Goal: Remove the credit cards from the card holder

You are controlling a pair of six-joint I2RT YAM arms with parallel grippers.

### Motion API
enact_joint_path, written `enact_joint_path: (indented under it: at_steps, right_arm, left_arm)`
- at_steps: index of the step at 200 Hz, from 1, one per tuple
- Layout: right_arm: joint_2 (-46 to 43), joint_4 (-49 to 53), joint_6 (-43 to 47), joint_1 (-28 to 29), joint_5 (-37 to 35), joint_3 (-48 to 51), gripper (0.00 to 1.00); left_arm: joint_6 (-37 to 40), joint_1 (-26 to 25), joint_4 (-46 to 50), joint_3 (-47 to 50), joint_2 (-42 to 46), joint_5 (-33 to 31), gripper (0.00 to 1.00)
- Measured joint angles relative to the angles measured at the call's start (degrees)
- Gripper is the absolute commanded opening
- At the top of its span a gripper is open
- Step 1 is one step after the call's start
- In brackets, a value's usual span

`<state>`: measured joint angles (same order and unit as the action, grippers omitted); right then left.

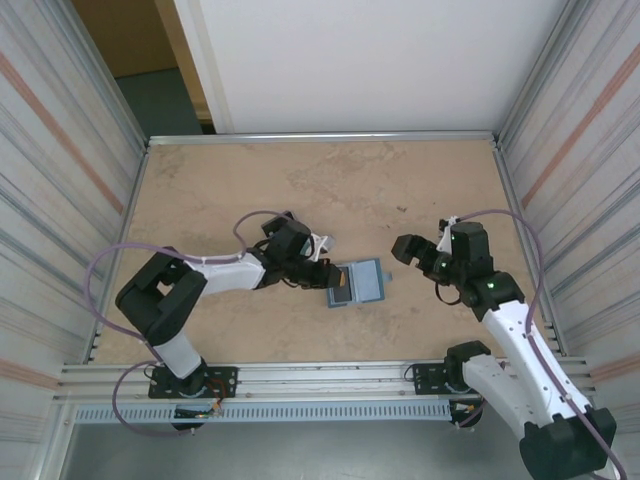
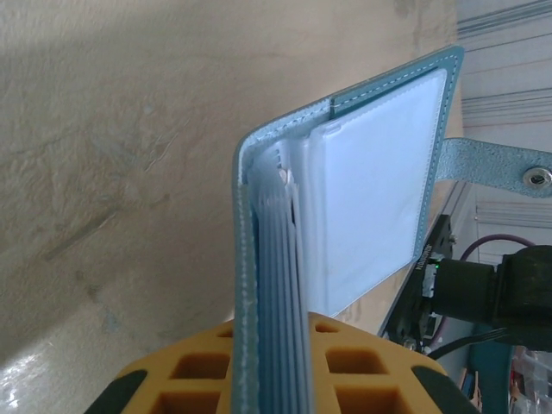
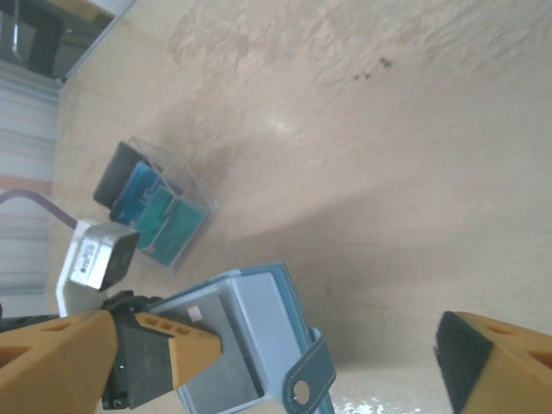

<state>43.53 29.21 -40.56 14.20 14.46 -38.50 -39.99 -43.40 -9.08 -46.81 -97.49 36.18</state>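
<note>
My left gripper is clamped deep over the credit card's pocket, so it should lay the card holder down flat, let go and press only on its outer edge (image 1: 330,298) from above before the pull.
The card holder (image 1: 366,282) is a teal-blue wallet, held open just above the table in the middle. My left gripper (image 1: 322,272) is shut on its left half, and the yellow fingers (image 2: 345,362) clamp the stack of pale pockets (image 2: 285,259). Its snap strap (image 2: 509,168) sticks out to the right. The credit cards (image 3: 155,211), black, blue and teal, stand in tiers in a clear plastic holder on the table beyond the wallet (image 3: 259,328). My right gripper (image 1: 415,258) stands open to the right of the wallet, a short gap away, with nothing between its fingers (image 3: 496,362).
Ribbed metal walls (image 1: 60,150) close in the tan table (image 1: 320,190) on both sides, and a metal rail (image 1: 320,375) runs along the near edge. The right arm (image 2: 509,285) shows behind the wallet in the left wrist view.
</note>
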Motion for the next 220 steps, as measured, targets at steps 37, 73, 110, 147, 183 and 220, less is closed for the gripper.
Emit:
enact_joint_path:
  at_steps: [37,73,110,147,183,220]
  right_arm:
    - [-0.76,1.51,0.59,-0.09,-2.71,-0.63,0.99]
    - [-0.76,2.56,0.55,-0.07,-4.63,-0.63,0.99]
    - [-0.83,4.15,0.55,-0.07,-7.56,-0.98,0.99]
    - [-1.18,6.23,0.55,-0.02,-11.65,-3.04,0.99]
    - [-1.44,7.96,0.55,0.9,-14.67,-5.35,0.99]
    - [1.22,11.1,0.44,1.95,-17.79,-8.39,0.99]
  left_arm:
    - [-1.95,-0.68,0.09,-0.07,-2.99,-0.39,0.0]
    - [-3.15,-1.11,0.5,-1.49,-3.69,-1.27,0.19]
    - [-3.26,-1.49,2.82,-2.93,-3.8,-3.32,0.27]
    - [-1.81,-1.68,6.43,-3.78,-3.8,-6.03,0.34]
    - [0.28,-1.81,10.71,-4.72,-3.76,-10.03,0.46]
    - [3.02,-3.34,16.98,-5.49,-0.72,-17.27,0.54]
